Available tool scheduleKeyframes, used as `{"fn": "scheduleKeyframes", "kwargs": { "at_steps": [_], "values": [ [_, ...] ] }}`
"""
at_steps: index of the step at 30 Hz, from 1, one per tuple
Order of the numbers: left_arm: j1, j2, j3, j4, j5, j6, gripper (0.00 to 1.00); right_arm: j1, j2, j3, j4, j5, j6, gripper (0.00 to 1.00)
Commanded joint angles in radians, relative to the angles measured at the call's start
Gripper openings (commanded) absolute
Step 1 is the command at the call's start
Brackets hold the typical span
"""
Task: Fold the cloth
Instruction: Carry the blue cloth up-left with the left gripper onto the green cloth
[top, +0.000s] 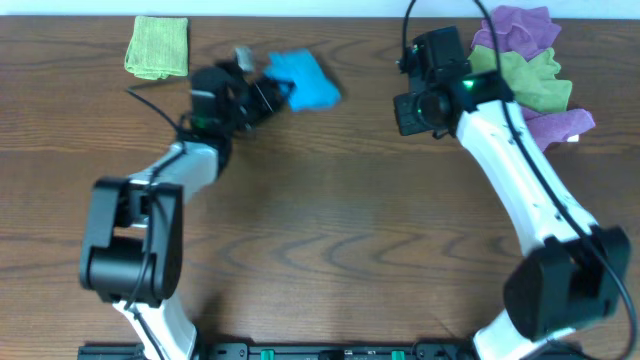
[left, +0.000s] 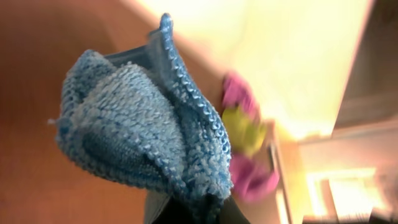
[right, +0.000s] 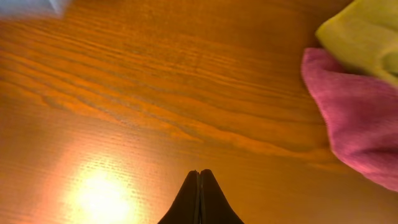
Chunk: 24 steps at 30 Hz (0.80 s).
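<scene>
The sky-blue cloth will go down on top of the folded lime-green cloth (top: 166, 32), and I should set it there with my left gripper.
The sky-blue cloth (top: 303, 80) hangs from my left gripper above the back of the table, left of centre. My left gripper (top: 272, 92) is shut on the cloth's left edge. In the left wrist view the cloth (left: 140, 124) is a rumpled bundle left of centre, and its lower end is pinched between the dark jaws of the left gripper (left: 208, 208). My right gripper (right: 199, 177) is shut with nothing in it, hovering over bare wood. In the overhead view the right gripper (top: 412, 112) sits well to the right of the cloth, apart from it.
A lime-green cloth (top: 158, 46) lies folded at the back left. A pile of purple and lime-green cloths (top: 530, 70) sits at the back right, beside the right arm; its edge (right: 360, 106) shows in the right wrist view. The wooden table (top: 330, 230) spreads in front.
</scene>
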Motion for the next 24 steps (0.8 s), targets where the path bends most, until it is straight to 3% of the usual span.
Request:
{"fn": "scheduleKeyframes", "kwargs": {
  "at_steps": [1,8,14,24],
  "values": [
    [0.084,-0.062,0.066,0.008,-0.127,-0.092,0.06,-0.009,-0.051,0.019,-0.025,0.016,-0.015,0.01],
    [0.260,-0.066,0.094,0.018,-0.415,-0.317,0.06,-0.008,-0.126,0.019,-0.094,0.013,-0.013,0.01],
    [0.299,-0.064,0.094,0.010,-0.599,-0.362,0.06,-0.007,-0.143,0.019,-0.124,-0.009,0.009,0.01],
    [0.320,0.140,0.238,0.129,-0.515,-0.384,0.06,-0.006,-0.143,0.019,-0.158,-0.086,0.024,0.01]
  ]
}}
